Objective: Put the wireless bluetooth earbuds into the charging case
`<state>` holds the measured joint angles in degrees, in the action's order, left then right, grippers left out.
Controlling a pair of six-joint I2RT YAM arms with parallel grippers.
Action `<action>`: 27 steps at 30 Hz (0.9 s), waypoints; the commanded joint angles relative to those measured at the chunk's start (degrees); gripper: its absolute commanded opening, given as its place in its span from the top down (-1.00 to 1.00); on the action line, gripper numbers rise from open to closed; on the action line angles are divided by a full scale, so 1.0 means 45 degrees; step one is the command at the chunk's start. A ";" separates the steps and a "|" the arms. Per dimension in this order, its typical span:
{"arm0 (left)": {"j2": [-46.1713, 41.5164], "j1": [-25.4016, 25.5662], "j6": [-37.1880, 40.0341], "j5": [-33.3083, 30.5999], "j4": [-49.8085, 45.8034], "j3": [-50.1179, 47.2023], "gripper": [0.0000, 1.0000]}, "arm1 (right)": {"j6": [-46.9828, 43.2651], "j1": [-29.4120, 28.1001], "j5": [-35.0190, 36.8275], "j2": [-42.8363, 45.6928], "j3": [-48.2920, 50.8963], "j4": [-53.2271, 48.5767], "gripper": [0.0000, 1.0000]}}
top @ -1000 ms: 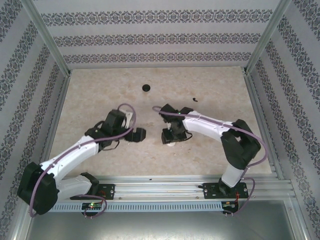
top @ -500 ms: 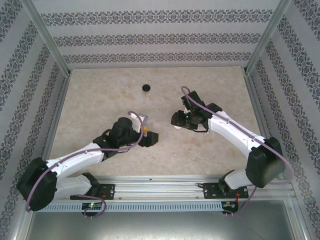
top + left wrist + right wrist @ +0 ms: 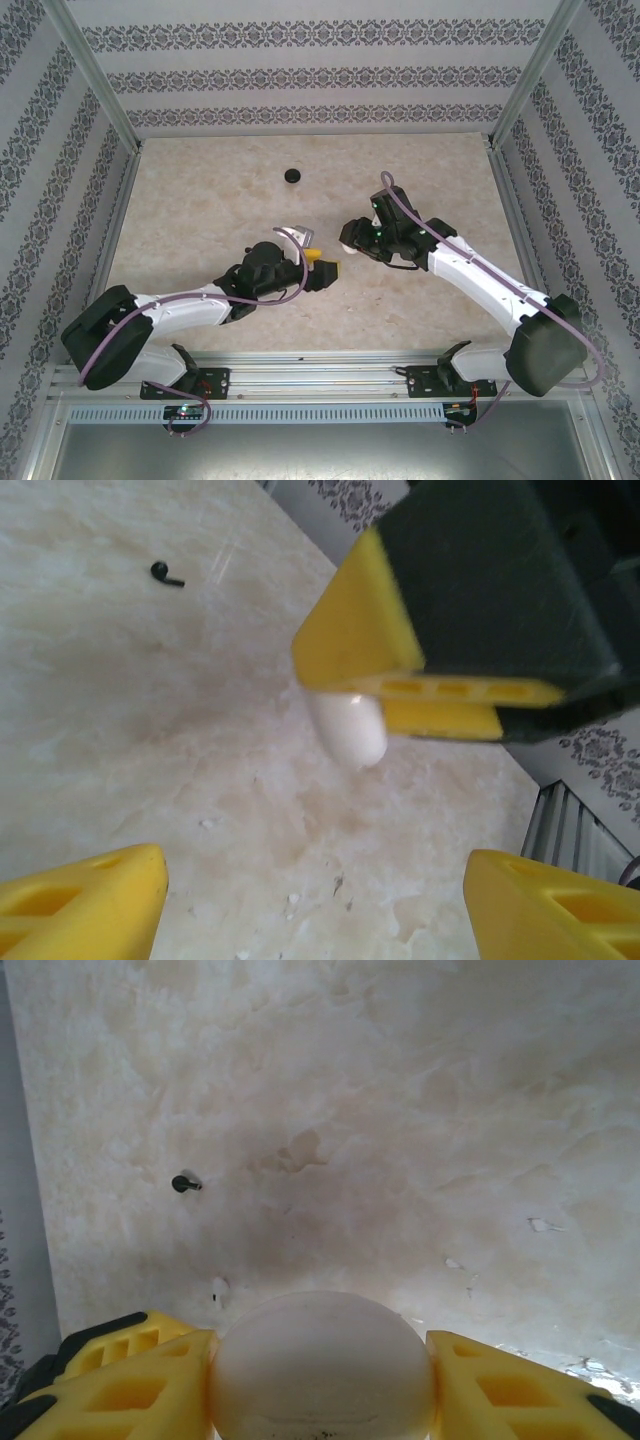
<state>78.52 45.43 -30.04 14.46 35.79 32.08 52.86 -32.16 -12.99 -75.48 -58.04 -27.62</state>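
Note:
The robot's right gripper spans the broad width of the charging case, so the left gripper should take the case point(image 3: 355, 735) first, and then the right gripper should pinch the case's broad faces, across its thickness.
My right gripper point(image 3: 320, 1348) is shut on a white rounded charging case point(image 3: 320, 1360), held a little above the table near its middle point(image 3: 350, 246). The left gripper point(image 3: 327, 268) is open and holds nothing, just left of the case. In the left wrist view its yellow fingertips point(image 3: 90, 895) stand wide apart, and the case point(image 3: 348, 730) pokes out from between the right gripper's fingers point(image 3: 350, 630) ahead. One black earbud point(image 3: 185, 1183) lies on the table beyond the case, also seen far off as a black earbud point(image 3: 165, 574). A tiny white earbud point(image 3: 219, 1290) lies nearer the case.
A black round puck point(image 3: 292, 176) sits on the marble table point(image 3: 200, 200) at the far middle. Patterned walls and a metal frame point(image 3: 100, 90) close in the sides and back. A metal rail point(image 3: 320, 375) runs along the near edge.
The left gripper has slid right towards the right gripper, its jaws narrowing somewhat. The right gripper carried the white case up and back from the table's middle.

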 commanded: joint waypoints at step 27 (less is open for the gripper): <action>0.0289 0.0003 -0.0335 0.0157 0.2491 0.0392 0.61 | 0.0293 -0.1191 -0.0253 0.0094 -0.1062 0.0616 0.01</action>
<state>81.14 45.25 -31.68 13.06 41.95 34.28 55.11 -36.16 -14.11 -76.12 -61.14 -25.91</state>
